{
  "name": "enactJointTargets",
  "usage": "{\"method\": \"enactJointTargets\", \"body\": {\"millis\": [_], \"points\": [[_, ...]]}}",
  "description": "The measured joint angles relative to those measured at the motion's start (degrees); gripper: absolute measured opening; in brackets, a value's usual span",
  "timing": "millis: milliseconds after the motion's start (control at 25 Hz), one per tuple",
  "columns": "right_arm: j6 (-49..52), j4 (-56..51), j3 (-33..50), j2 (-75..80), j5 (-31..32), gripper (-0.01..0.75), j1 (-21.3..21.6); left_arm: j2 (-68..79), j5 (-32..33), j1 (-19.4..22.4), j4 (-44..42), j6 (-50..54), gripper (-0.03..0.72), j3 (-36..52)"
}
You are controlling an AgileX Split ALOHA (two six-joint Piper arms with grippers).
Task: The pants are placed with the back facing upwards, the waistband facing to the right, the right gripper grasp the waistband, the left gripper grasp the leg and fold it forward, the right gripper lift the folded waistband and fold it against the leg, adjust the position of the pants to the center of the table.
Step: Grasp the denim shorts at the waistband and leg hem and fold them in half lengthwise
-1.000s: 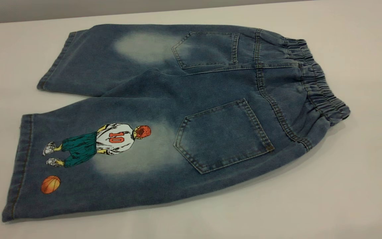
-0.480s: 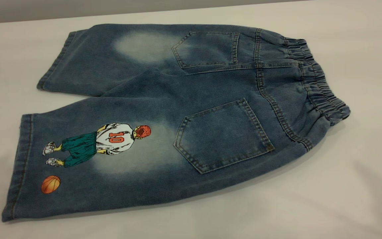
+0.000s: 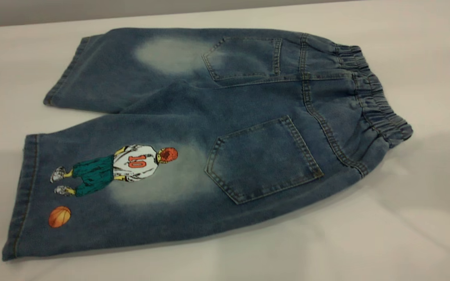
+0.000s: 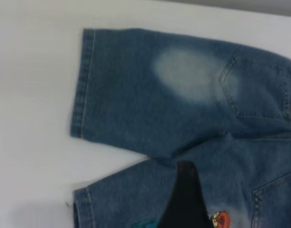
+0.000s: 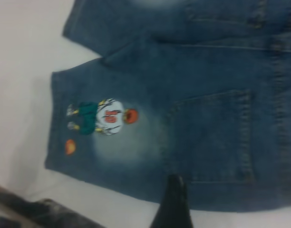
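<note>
Next, I close my right gripper on the waistband's near corner [image 3: 399, 136], at the pants' end on the printed leg's side.
The pants [image 3: 225, 128] lie flat on the white table [image 3: 424, 218], back side up with both patch pockets showing. The gathered waistband [image 3: 377, 105] is at the right end. The leg [image 3: 104, 187] with the number 10 player and orange ball lies nearest the front, pointing left. Neither gripper appears in the exterior view. In the left wrist view a black part of the left gripper [image 4: 186, 199] hovers over the printed leg [image 4: 221, 221] near the crotch. In the right wrist view a black part of the right gripper [image 5: 173, 204] hangs over the pants' front edge below a back pocket [image 5: 212, 137].
The plain leg [image 3: 123, 66] with a faded patch lies toward the table's back edge [image 3: 92, 19], where a grey wall begins. A dark blurred object [image 5: 36, 213] sits at one corner of the right wrist view. Bare tabletop surrounds the pants on all sides.
The pants have not moved. Soft shadows have spread over the table to the right of the waistband and at the left beside the printed leg's hem.
</note>
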State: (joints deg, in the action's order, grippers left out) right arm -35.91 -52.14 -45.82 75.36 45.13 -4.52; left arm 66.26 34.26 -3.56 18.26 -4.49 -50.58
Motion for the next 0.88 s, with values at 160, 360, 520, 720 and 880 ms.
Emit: {"method": "enactJointTargets", "body": {"millis": [160,360,520,720,880], "points": [[-9.8,-9.0,0.0,7.2,1.1,0.521,0.0,1.7,-0.1,0.0,-0.2,0.0,0.507,0.1],[-16.1,-13.3,-1.1,16.1,1.1,0.521,1.6,1.8,-0.5,0.0,-0.2,0.0,0.507,0.1],[-16.4,-14.7,-3.3,22.1,3.4,0.521,6.6,1.8,-0.5,0.0,-0.2,0.0,0.507,0.1],[-18.6,-16.1,-3.2,28.0,7.3,0.521,14.3,1.7,-0.5,0.0,-0.2,0.0,0.507,0.1],[-19.6,-17.0,-3.1,32.1,9.4,0.521,19.5,1.7,-0.5,0.0,-0.2,0.0,0.507,0.1]]}}
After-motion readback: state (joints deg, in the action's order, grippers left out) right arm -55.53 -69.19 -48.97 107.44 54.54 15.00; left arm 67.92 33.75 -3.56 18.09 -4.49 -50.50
